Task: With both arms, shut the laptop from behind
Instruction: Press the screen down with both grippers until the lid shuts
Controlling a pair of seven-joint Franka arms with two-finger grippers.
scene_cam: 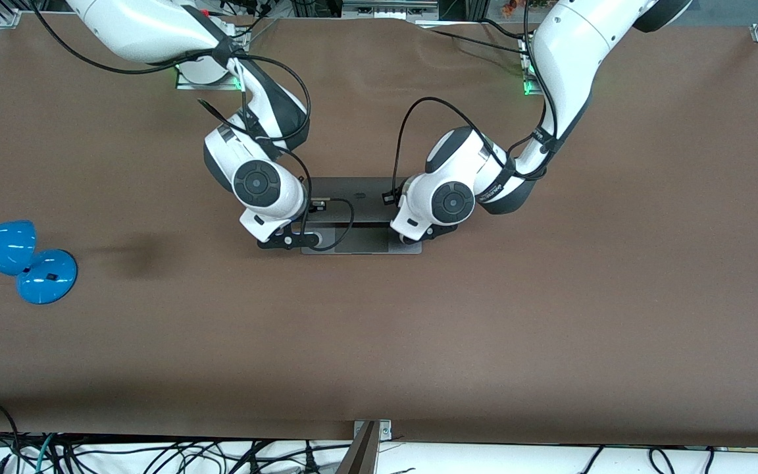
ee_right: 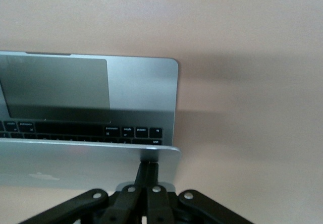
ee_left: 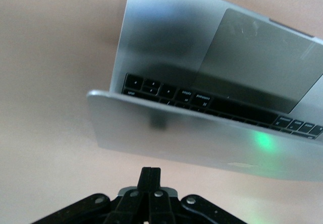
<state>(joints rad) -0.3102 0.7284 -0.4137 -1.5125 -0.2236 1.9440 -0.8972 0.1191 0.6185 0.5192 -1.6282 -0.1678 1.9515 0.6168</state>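
Observation:
The lid of the laptop, now tilted well down over the keyboard, will lie flat over the laptop's keyboard and trackpad (scene_cam: 362, 216) (ee_left: 236, 133) only once I push it down with my grippers.
The space-grey laptop (scene_cam: 360, 204) sits mid-table with its lid tilted well down over the keyboard, and the logo side faces up. My right gripper (scene_cam: 290, 241) is shut. In the right wrist view its fingertips (ee_right: 150, 164) press on the lid's top edge (ee_right: 91, 166) near the corner at the right arm's end. My left gripper (scene_cam: 417, 236) is shut and sits at the lid's other end. In the left wrist view it (ee_left: 151, 169) is just short of the lid's back (ee_left: 202, 138); I cannot tell whether it touches. The keyboard and trackpad (ee_left: 252, 57) show under the lid.
A blue desk lamp (scene_cam: 17, 257) lies on the brown table at the right arm's end, nearer the front camera than the laptop. Black cables loop from both wrists over the laptop. Loose cables hang past the table's near edge.

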